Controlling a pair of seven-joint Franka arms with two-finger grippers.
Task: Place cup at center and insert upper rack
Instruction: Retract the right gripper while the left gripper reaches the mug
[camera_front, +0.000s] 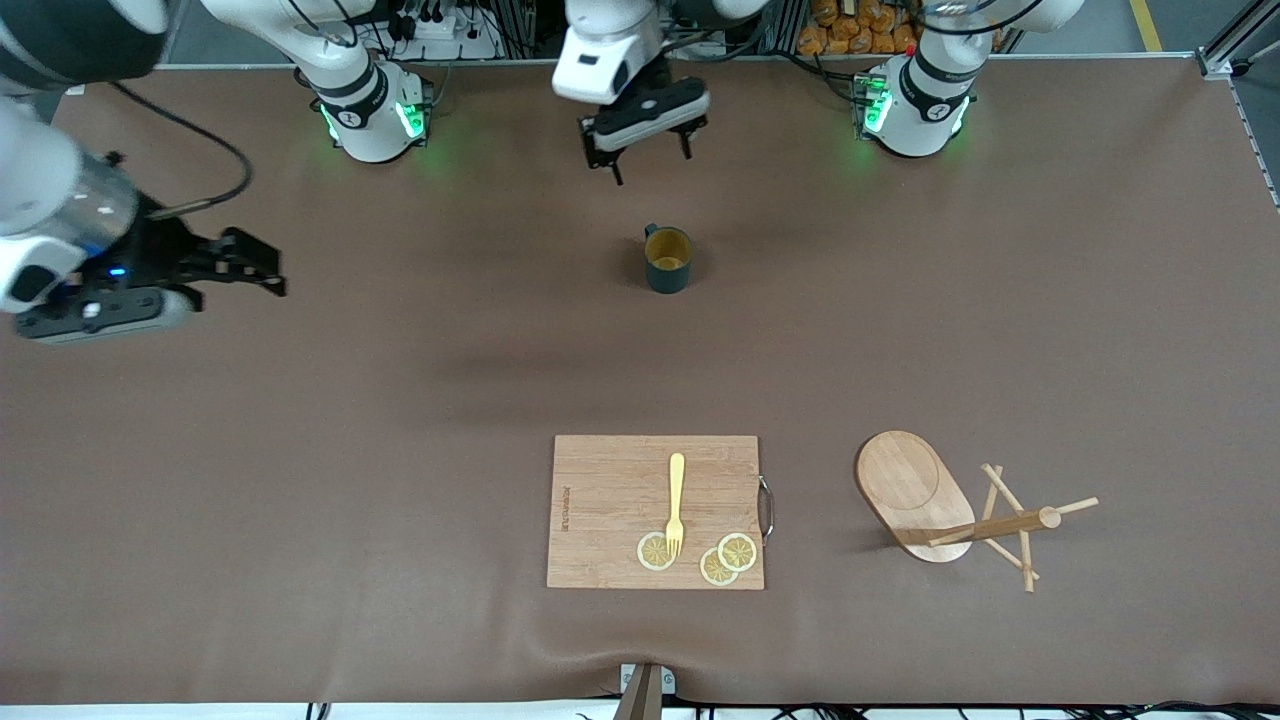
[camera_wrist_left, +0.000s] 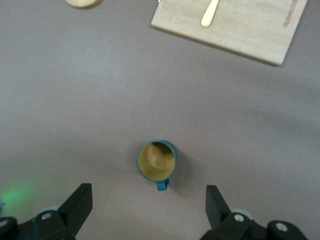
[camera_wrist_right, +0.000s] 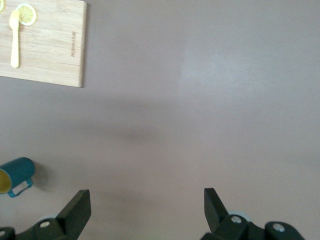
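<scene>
The dark teal cup has a handle (camera_front: 650, 228) (camera_wrist_left: 162, 185). My left gripper goes there next and closes on it.
The dark teal cup (camera_front: 668, 260) stands upright on the brown table, its yellowish inside showing; it also shows in the left wrist view (camera_wrist_left: 157, 161) and the right wrist view (camera_wrist_right: 17, 172). My left gripper (camera_front: 650, 160) is open and empty in the air, over the table beside the cup on the robot bases' side; its fingers (camera_wrist_left: 80, 200) stand wide apart. The wooden mug tree (camera_front: 960, 515) stands upright on its base near the front edge, toward the left arm's end. My right gripper (camera_front: 265, 270) is open and empty over the right arm's end of the table.
A wooden cutting board (camera_front: 655, 510) lies nearer the front camera than the cup, beside the mug tree. On it are a yellow fork (camera_front: 676, 500) and three lemon slices (camera_front: 728, 558). The table mat's front edge bulges below the board.
</scene>
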